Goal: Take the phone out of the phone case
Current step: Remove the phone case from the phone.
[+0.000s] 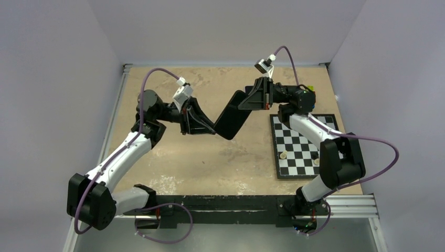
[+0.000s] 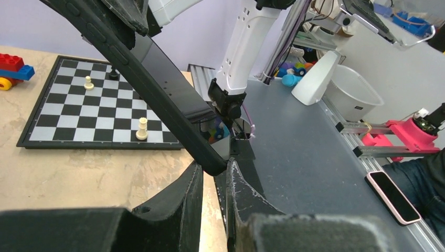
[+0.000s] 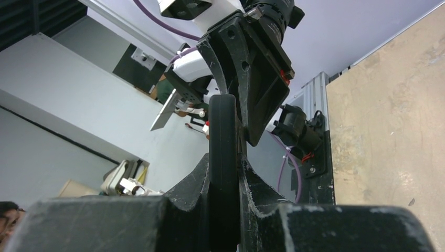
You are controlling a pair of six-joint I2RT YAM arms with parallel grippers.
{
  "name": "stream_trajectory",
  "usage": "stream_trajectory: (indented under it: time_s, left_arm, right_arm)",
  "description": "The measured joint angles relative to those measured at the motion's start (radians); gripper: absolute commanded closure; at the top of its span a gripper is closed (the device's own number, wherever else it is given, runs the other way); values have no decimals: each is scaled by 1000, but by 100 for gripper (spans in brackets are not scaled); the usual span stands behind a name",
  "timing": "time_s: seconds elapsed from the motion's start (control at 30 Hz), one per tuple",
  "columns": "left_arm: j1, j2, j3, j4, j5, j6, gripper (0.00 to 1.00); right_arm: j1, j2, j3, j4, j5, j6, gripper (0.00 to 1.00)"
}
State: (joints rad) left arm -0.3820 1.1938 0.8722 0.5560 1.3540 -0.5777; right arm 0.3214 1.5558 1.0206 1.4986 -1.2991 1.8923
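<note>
The left gripper pinches only the tip of the phone case's lower corner, so it should open and take the phone's edge (image 2: 225,144), keeping the case outside its fingers.
The phone, its glossy dark face (image 2: 169,73) set in the black phone case (image 1: 233,118), hangs tilted above the table (image 1: 210,157) between both arms. My left gripper (image 1: 212,129) is shut on its lower corner. In the left wrist view the case's rounded corner (image 2: 218,163) sits pinched between that gripper's (image 2: 214,165) fingertips. My right gripper (image 1: 244,102) is shut on the upper end. The right wrist view shows the case edge-on (image 3: 223,136) running up from between that gripper's (image 3: 224,164) fingers.
A chessboard (image 1: 302,144) with a few pieces lies at the right of the table, under the right arm. A red and blue toy (image 2: 13,67) sits beyond the board. A black rail (image 1: 236,202) runs along the near edge between the arm bases.
</note>
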Motion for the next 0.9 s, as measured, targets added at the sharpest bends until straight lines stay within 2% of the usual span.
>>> stream_trajectory:
  time_s: [0.4, 0.57, 0.67, 0.73, 0.83, 0.9]
  left_arm:
    - [3, 27, 19, 15, 42, 56, 100]
    - [7, 36, 43, -134, -8, 154, 100]
    - [7, 16, 69, -263, -97, 178, 100]
    - [6, -3, 85, -345, -177, 171, 88]
    - [2, -57, 85, -444, -293, 145, 58]
    - [1, -115, 78, -501, -379, 138, 46]
  right_arm:
    - [13, 0, 15, 1, 24, 47, 100]
    - [26, -2, 45, 3, 22, 58, 100]
    - [21, -2, 48, 3, 40, 59, 100]
    - [17, -2, 51, 2, 54, 56, 100]
    - [15, -2, 51, -2, 67, 1, 100]
    - [15, -5, 51, -32, 75, -59, 100]
